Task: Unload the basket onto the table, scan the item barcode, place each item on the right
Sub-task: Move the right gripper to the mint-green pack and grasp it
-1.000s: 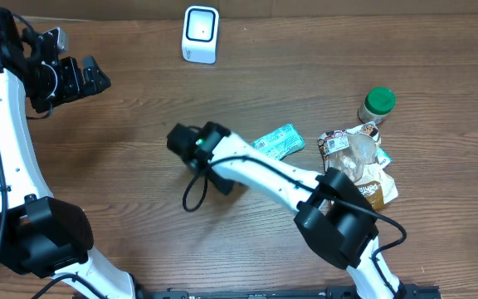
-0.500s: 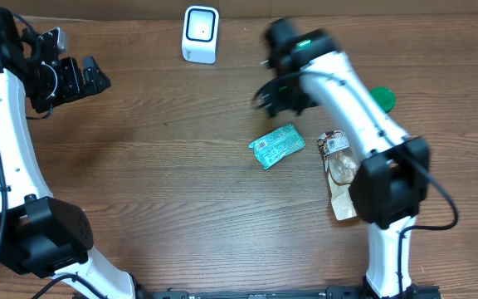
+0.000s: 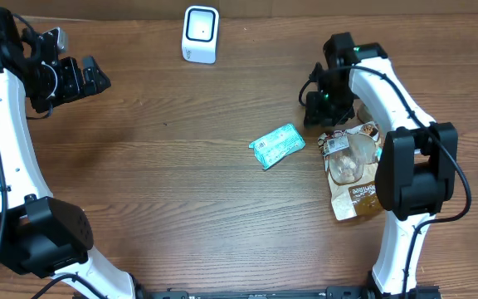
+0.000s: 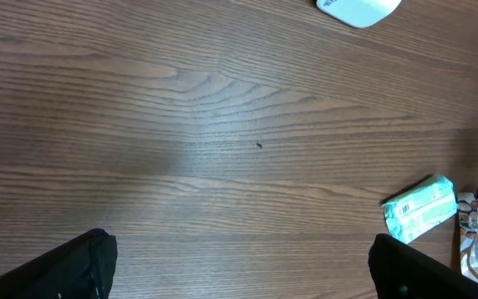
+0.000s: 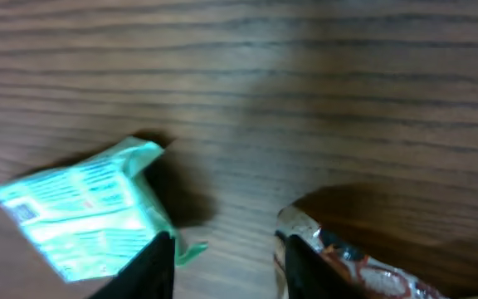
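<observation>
The right gripper's fingers straddle the gap beside the green packet, so the robot should move them over and pinch the packet's near edge (image 3: 297, 137) before lifting it to the scanner.
Two packaged items lie at the table's right middle: a green packet (image 3: 276, 145) with printed labels and a brown snack bag (image 3: 355, 170). The white scanner (image 3: 200, 33) stands at the back edge. My right gripper (image 3: 315, 115) hovers just behind the bag's top corner. In the right wrist view its gripper (image 5: 226, 266) is open, with bare wood between the black fingers (image 5: 152, 266); the green packet (image 5: 81, 208) lies left of them and the bag's crinkled edge (image 5: 363, 270) right. My left gripper (image 3: 90, 79) hangs open at the far left, with nothing in it (image 4: 243, 278).
The left wrist view shows bare wood, the scanner's corner (image 4: 359, 8) at the top, and the green packet (image 4: 421, 208) at the right. The right arm's links (image 3: 388, 91) stretch over the table's right side. A cardboard strip (image 3: 347, 7) runs along the far edge.
The right arm has swung from the table's middle round the back and down to the snack bag's top corner; its jaws have narrowed. The left arm has not moved.
</observation>
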Controlling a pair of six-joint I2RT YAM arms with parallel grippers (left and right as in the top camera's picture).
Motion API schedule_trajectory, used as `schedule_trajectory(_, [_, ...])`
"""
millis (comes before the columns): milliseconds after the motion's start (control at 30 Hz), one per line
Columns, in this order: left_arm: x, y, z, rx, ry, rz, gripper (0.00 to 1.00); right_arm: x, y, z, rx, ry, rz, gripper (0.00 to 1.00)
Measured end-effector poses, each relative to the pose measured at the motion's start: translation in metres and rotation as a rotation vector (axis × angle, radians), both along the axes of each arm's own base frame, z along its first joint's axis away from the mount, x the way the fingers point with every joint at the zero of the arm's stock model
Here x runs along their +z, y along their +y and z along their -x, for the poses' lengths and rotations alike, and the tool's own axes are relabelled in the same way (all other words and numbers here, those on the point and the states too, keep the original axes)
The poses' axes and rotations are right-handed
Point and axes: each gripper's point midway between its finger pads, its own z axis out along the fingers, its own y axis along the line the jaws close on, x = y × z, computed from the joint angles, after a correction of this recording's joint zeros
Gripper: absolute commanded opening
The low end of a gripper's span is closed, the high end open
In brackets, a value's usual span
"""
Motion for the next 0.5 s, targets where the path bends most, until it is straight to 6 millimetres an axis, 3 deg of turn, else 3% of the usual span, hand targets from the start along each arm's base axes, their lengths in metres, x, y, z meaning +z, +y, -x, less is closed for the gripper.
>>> schedule_trajectory(267, [0.0,0.0,0.0,0.0,0.0,0.0,1.0,-0.018,-0.009,0.007,-0.094,0.023,0.082,0.27])
schedule_trajectory(400, [0.0,0.0,0.0,0.0,0.0,0.0,1.0,-0.026,0.006,0.021,-0.06,0.052,0.098,0.28])
schedule_trajectory(500, [0.0,0.0,0.0,0.0,0.0,0.0,1.0,-0.029,0.028,0.037,0.008,0.075,0.114,0.28])
